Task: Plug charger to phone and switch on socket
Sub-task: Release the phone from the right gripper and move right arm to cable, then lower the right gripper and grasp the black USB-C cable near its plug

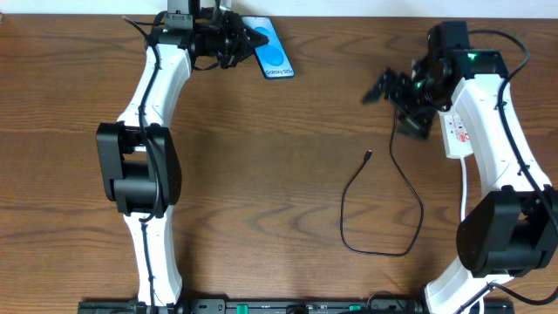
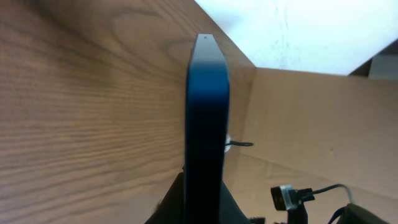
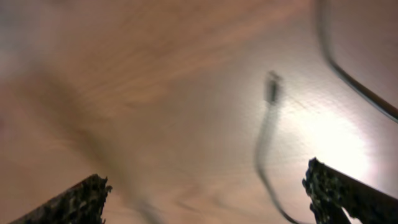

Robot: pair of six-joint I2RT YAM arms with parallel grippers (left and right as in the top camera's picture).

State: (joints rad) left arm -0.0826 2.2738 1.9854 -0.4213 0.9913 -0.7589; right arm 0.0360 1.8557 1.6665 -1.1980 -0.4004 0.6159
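Note:
I should close my right gripper on the connector's back end (image 1: 365, 160) (image 3: 272, 102), where the charger cable joins it, so that the connector's metal tip stays free.
The phone (image 1: 275, 51), blue screen up, is held up near the table's far edge. My left gripper (image 1: 242, 39) is shut on its left end. In the left wrist view the phone (image 2: 208, 118) shows edge-on, clamped between the jaws (image 2: 206, 190). The charger cable (image 1: 410, 196) loops over the wood, and its connector tip (image 1: 368, 157) lies free. The white socket strip (image 1: 455, 133) sits half hidden under my right arm. My right gripper (image 1: 382, 86) is open and empty, above and right of the connector tip. The right wrist view shows the blurred tip (image 3: 272, 87) ahead of the spread fingers (image 3: 208, 199).
The table's far edge runs just behind the phone, with a white surface beyond it. The cable's loop (image 1: 375, 251) reaches toward the front of the table. Both arm bases stand along the near edge.

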